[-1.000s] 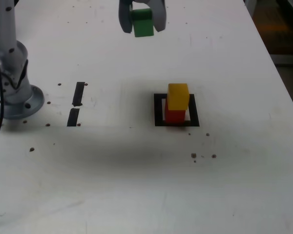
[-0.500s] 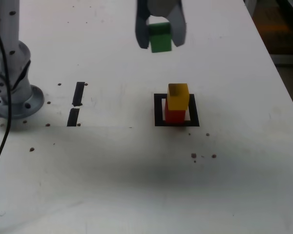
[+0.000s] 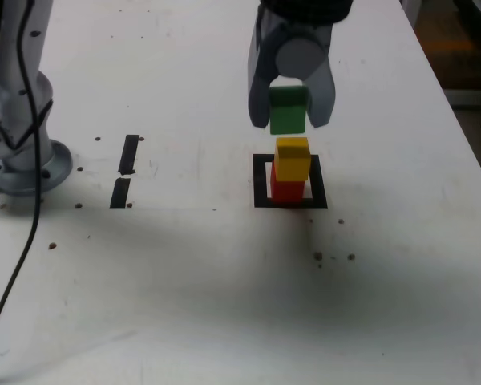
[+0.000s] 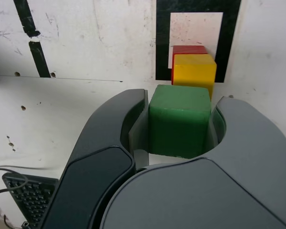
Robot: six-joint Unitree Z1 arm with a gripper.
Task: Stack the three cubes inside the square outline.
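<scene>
The robot's gripper needs to release the green cube on top of the yellow cube [image 3: 293, 143] [image 4: 193, 76], so that it becomes the highest block of the stack.
My gripper [image 3: 289, 112] is shut on the green cube [image 3: 288, 110], holding it in the air just above and slightly behind the yellow cube [image 3: 293, 158]. The yellow cube rests on the red cube [image 3: 287, 191], and that stack stands inside the square outline [image 3: 260, 180] of black tape. In the wrist view the green cube [image 4: 180, 120] sits clamped between both fingers, with the yellow cube [image 4: 194, 72], the red cube [image 4: 188, 49] and the square outline [image 4: 162, 40] beyond it.
Two short black tape strips [image 3: 126, 169] lie toward the exterior view's left. The arm's grey base [image 3: 20, 152] stands at the far left with a black cable [image 3: 16, 265] trailing from it. Small dark specks [image 3: 333, 257] dot the white table [image 3: 224, 305].
The gripper has carried the green cube toward the exterior view's right and downward, from the far edge of the table to just above the yellow-on-red stack.
</scene>
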